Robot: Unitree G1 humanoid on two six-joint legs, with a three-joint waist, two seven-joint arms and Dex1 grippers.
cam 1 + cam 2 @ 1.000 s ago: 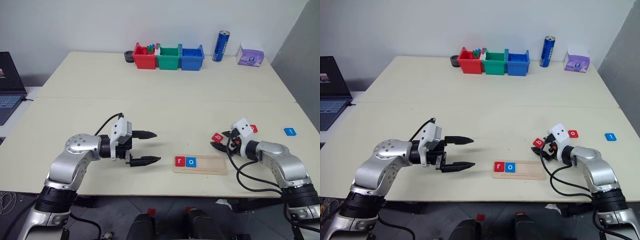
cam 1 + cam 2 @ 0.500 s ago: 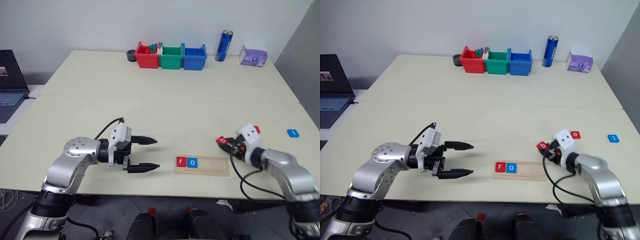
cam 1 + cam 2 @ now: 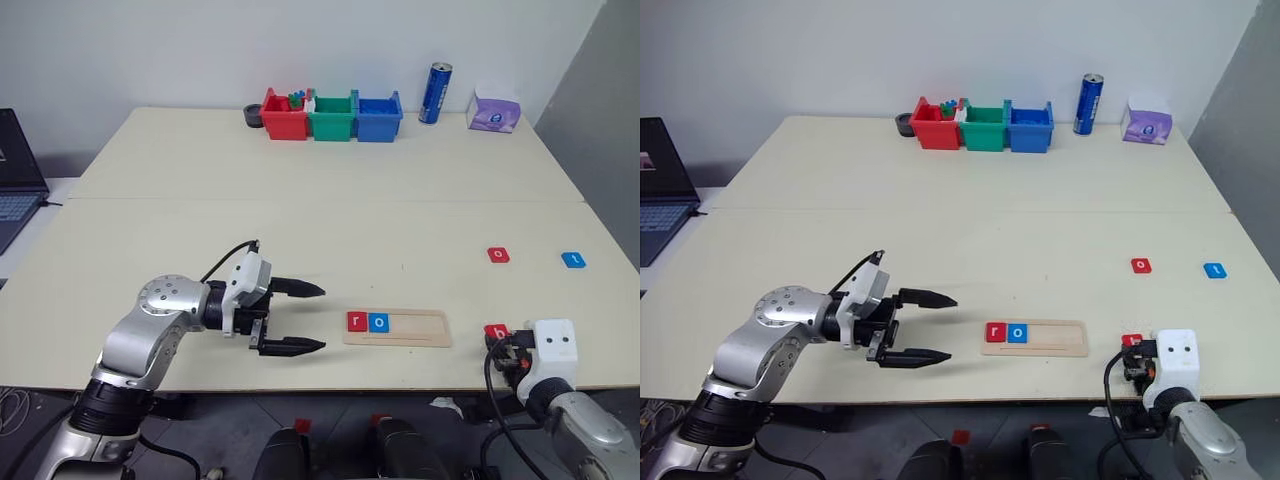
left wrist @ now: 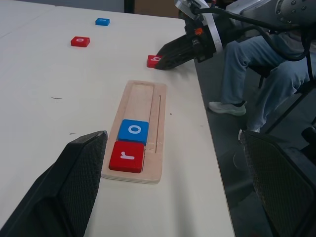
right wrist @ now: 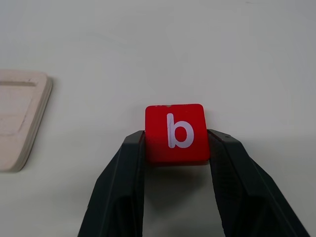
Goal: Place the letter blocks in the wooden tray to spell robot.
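With a finger on the red "b" block's side that must meet the blue "o" block, my right gripper next regrasps the "b" block's top and bottom edges [image 5: 174, 105].
The wooden tray [image 3: 415, 328] lies near the table's front edge. A red "r" block [image 3: 357, 321] and a blue "o" block [image 3: 379, 322] sit side by side at its left end. My right gripper [image 5: 176, 143] is shut on a red "b" block [image 5: 175, 132], just right of the tray by the front edge. A red "o" block [image 3: 498, 255] and a blue "t" block [image 3: 572, 260] lie farther back on the right. My left gripper [image 3: 305, 318] is open, left of the tray, its fingers pointing at it with nothing between them.
Red [image 3: 283, 115], green [image 3: 332, 114] and blue [image 3: 379, 115] bins stand at the far edge, with a blue can [image 3: 434, 93] and a purple pack [image 3: 493, 110] to their right. A laptop [image 3: 12, 195] sits far left. A person's legs [image 4: 247, 69] are beyond the table's front edge.
My right gripper has closed on the red "b" block and pulled it back toward the front right edge of the table. The left gripper has moved a little toward the table's front edge and stayed open.
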